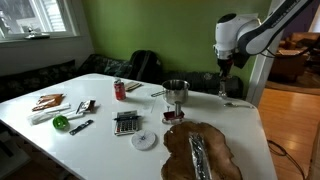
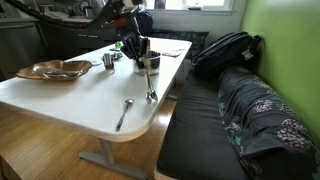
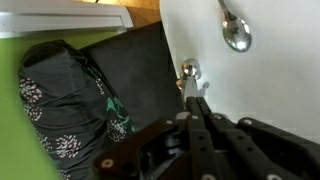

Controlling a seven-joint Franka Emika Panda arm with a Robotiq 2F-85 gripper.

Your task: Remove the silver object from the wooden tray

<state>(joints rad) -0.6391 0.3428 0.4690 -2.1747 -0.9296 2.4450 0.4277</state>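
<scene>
The thin silver utensil, now at the table's edge, will be released by my gripper on the white table [image 1: 211,101] [image 3: 276,107], in the spot between the silver pot and the silver spoon.
The dark wooden tray [image 1: 222,158] lies at the near end of the white table and also shows in an exterior view [image 2: 40,70]. A long silver object [image 1: 197,155] lies in it. My gripper [image 1: 223,88] is far from the tray, over the table's far corner [image 2: 141,60]. In the wrist view its fingers [image 3: 195,100] are pressed together on a thin silver utensil [image 3: 188,72] whose end sticks out past the tips, at the table's edge. That utensil reaches down to the table top [image 2: 150,88].
A silver spoon [image 3: 237,35] lies on the table near the gripper [image 2: 123,112]. A silver pot [image 1: 175,95], a calculator [image 1: 126,123], a white disc [image 1: 146,140] and a red can [image 1: 119,90] stand on the table. A dark bench with a backpack [image 2: 225,50] runs beside it.
</scene>
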